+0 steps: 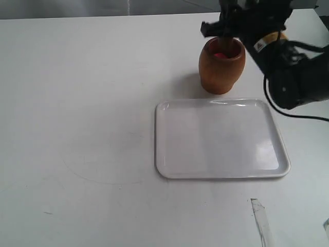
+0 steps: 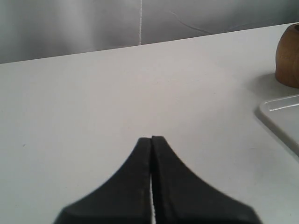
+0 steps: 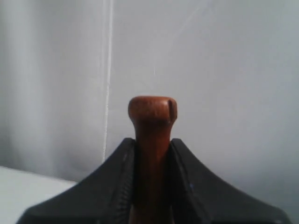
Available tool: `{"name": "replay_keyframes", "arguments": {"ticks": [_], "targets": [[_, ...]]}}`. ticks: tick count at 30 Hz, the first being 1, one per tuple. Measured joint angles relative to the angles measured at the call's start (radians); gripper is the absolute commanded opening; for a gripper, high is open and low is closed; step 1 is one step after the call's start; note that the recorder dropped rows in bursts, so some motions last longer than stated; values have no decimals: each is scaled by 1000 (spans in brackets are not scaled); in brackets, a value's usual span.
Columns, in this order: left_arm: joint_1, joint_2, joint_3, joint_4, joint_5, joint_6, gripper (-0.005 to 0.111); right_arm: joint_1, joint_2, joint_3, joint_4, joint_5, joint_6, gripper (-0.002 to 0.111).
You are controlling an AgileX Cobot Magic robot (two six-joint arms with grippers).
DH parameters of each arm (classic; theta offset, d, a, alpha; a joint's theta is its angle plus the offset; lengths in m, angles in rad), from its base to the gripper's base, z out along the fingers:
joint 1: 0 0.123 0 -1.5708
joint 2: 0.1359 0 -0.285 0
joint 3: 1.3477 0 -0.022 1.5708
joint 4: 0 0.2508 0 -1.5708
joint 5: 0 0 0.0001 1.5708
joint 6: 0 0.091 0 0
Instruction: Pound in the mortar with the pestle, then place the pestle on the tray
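Next, I release the pestle from my right gripper on the half of the white tray nearer the mortar [image 1: 231,125]. The pestle is now over the mortar's mouth.
The light brown wooden mortar [image 1: 221,66] stands at the back right of the table with something red showing inside its rim; its side also shows in the left wrist view [image 2: 288,57]. Directly over its mouth hovers my right gripper [image 1: 226,32], shut on the reddish-brown pestle [image 3: 152,140], whose small knob sticks out past the fingertips. In the exterior view the pestle's shaft [image 1: 226,44] dips into the mortar. The white tray [image 1: 220,138] lies just in front of the mortar; its corner shows too [image 2: 282,119]. My left gripper [image 2: 152,138] is shut on nothing, above bare table.
A strip of clear tape or plastic [image 1: 261,220] lies near the front right edge of the table. The right arm's black body and cable [image 1: 295,72] hang over the table's back right corner. A grey backdrop rises behind the table.
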Motion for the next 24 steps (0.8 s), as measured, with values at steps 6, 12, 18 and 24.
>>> {"name": "replay_keyframes", "arguments": {"ticks": [6, 12, 18, 24], "targets": [[0, 0, 0, 0, 0, 0, 0, 0, -255, -11, -47, 31, -4, 0], [0, 0, 0, 0, 0, 0, 0, 0, -295, -22, -47, 92, -8, 0], [0, 0, 0, 0, 0, 0, 0, 0, -115, -22, -47, 124, -8, 0], [0, 0, 0, 0, 0, 0, 0, 0, 93, -22, -18, 144, -8, 0]]}}
